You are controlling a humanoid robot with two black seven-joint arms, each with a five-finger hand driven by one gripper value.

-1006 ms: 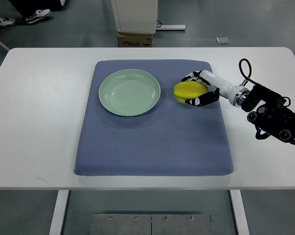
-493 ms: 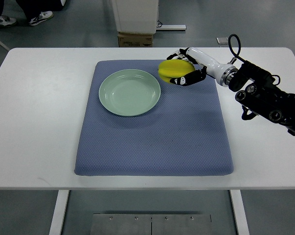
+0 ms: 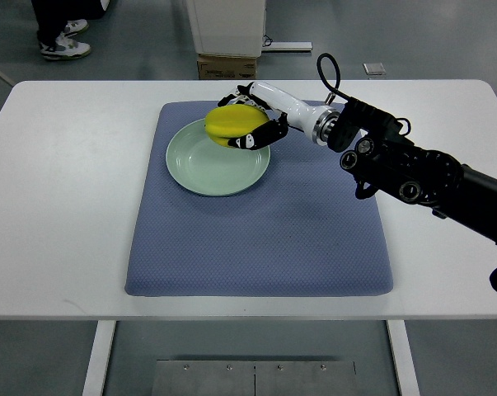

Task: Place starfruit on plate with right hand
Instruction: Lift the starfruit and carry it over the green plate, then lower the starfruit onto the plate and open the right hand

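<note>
The yellow starfruit, now hanging over the plate's rim, will be let go by my right gripper on the half of the pale green plate (image 3: 242, 161) nearest the arm.
The yellow starfruit (image 3: 230, 122) is held in my right hand (image 3: 246, 125), whose fingers curl around it from the right. Fruit and hand hang over the upper right rim of the pale green plate (image 3: 200, 165). The plate lies on the upper left part of the blue mat (image 3: 256, 239) and holds nothing. My right arm (image 3: 413, 169) reaches in from the right edge across the mat's upper right corner. The fruit does not touch the plate. The left arm is out of view.
The mat lies on a white table (image 3: 67, 206). Beyond the table's far edge stand a cardboard box (image 3: 227, 66) and a white cabinet base (image 3: 227, 25). A person's shoes (image 3: 63, 45) show at the top left on the floor.
My right hand has carried the starfruit up off the mat's right side and leftward, from beside the plate to above its upper right rim. The arm has stretched further in.
</note>
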